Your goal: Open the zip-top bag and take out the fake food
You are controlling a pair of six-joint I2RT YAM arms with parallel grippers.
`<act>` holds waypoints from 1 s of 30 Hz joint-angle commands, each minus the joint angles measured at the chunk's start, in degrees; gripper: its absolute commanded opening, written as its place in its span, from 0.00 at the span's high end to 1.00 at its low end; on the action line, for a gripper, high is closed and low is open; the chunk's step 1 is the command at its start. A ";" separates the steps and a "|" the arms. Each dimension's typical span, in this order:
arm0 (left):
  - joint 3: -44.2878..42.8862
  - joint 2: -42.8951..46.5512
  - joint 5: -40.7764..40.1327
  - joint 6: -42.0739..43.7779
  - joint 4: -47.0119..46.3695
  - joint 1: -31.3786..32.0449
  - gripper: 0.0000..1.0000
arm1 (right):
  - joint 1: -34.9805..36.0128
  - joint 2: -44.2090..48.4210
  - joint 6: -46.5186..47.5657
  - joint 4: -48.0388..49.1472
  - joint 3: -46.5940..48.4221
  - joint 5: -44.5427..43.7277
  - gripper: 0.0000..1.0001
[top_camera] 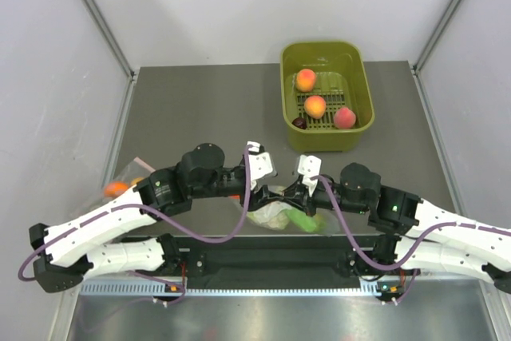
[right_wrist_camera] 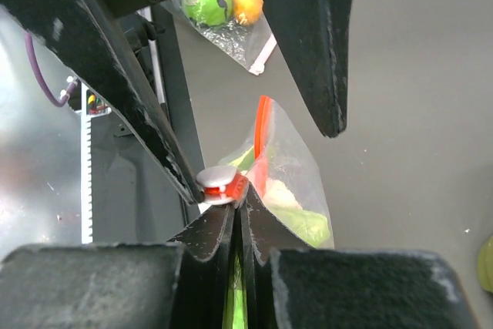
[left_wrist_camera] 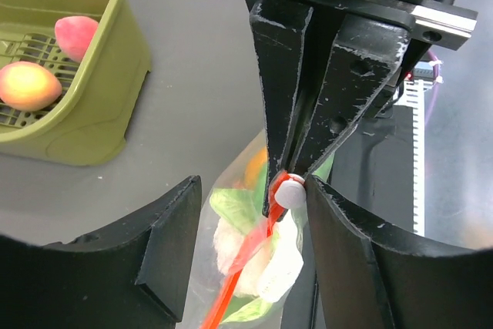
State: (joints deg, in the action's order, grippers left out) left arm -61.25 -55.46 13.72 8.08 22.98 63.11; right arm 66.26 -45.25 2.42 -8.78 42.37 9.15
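The slider sits off-centre against a finger of my left gripper, so I will centre the fingers and pinch the slider's white sides (right_wrist_camera: pixel 218 177) before pulling it along the bag's strip.
The zip-top bag (top_camera: pixel 271 215) lies at the table's near edge between my two grippers. Its orange-red zip strip (left_wrist_camera: pixel 239 275) ends at a white slider (left_wrist_camera: pixel 291 190). Inside it I see fake food: white cauliflower (left_wrist_camera: pixel 231 248), a green piece (left_wrist_camera: pixel 231 209) and a yellow-orange piece (left_wrist_camera: pixel 258 166). My right gripper (right_wrist_camera: pixel 241 204) is shut on the bag's corner just beside the slider (right_wrist_camera: pixel 218 180). My left gripper (left_wrist_camera: pixel 250 186) is open, with its jaws wide on either side of the strip's end. One left finger (left_wrist_camera: pixel 362 252) touches the slider.
A green basket (top_camera: pixel 363 121) at the back right holds three peaches and a small dark plum (top_camera: pixel 299 123). A second clear bag (top_camera: pixel 132 173) with toy produce lies at the table's left edge. It also shows in the right wrist view (right_wrist_camera: pixel 223 5).
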 commanded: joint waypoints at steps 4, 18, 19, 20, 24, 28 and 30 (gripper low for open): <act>-0.10 5.27 0.26 0.89 -5.66 -0.09 0.38 | -0.08 0.52 -1.79 1.84 1.14 0.96 1.00; 2.98 4.49 -0.97 2.56 -4.44 0.08 0.40 | -1.31 -2.29 -10.06 -0.19 6.06 -1.06 1.00; 3.16 4.57 -0.54 2.47 -4.26 -0.01 0.40 | -1.66 -2.21 -10.76 -0.36 6.23 -1.24 1.00; 3.25 4.57 -0.53 2.47 -4.26 -0.01 0.41 | -1.75 -2.21 -11.03 -0.45 6.58 -1.24 1.00; 3.16 4.66 -0.62 2.91 -4.00 -0.01 0.42 | -2.27 -2.38 -11.64 -0.37 6.94 -1.15 1.00; 3.25 4.66 -0.79 3.08 -3.65 -0.01 0.43 | -2.63 -2.73 -12.00 0.07 6.94 -0.45 1.00; 3.25 4.66 -0.71 3.00 -3.73 -0.01 0.44 | -2.54 -2.82 -12.17 0.34 6.76 -0.18 1.00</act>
State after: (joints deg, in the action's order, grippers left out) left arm -57.74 -51.40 12.60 10.26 20.95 63.05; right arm 64.29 -48.31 -8.60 -11.20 45.91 8.45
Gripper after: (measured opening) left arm 0.562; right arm 0.008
